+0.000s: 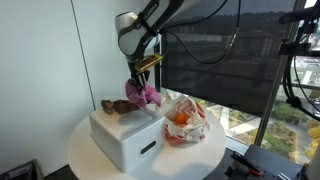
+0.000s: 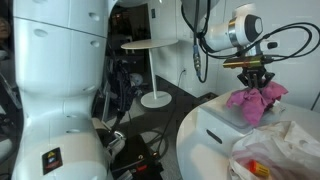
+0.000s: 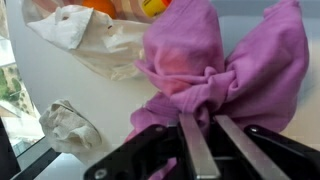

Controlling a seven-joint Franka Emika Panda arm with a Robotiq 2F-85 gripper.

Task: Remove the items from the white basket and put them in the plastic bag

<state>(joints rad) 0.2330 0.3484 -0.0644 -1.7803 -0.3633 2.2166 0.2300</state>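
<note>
Next, I release the pink cloth atop the orange items inside the plastic bag (image 1: 181, 115).
My gripper (image 1: 143, 77) is shut on a pink cloth (image 1: 145, 95) and holds it in the air above the white basket (image 1: 125, 135). The cloth hangs from the fingers in both exterior views (image 2: 255, 100). In the wrist view the cloth (image 3: 225, 70) bunches between the two fingers (image 3: 210, 140). The plastic bag (image 1: 185, 122) sits on the round table next to the basket, with orange items inside (image 1: 181, 118). It shows at the top of the wrist view (image 3: 95, 35) and at the lower right of an exterior view (image 2: 275, 155). A brown item (image 1: 116, 105) lies on the basket's top.
The round white table (image 1: 90, 155) holds the basket and the bag. A beige crumpled item (image 3: 68, 128) lies below in the wrist view. A dark screen (image 1: 220, 50) stands behind the table. A large white robot body (image 2: 55, 80) fills an exterior view.
</note>
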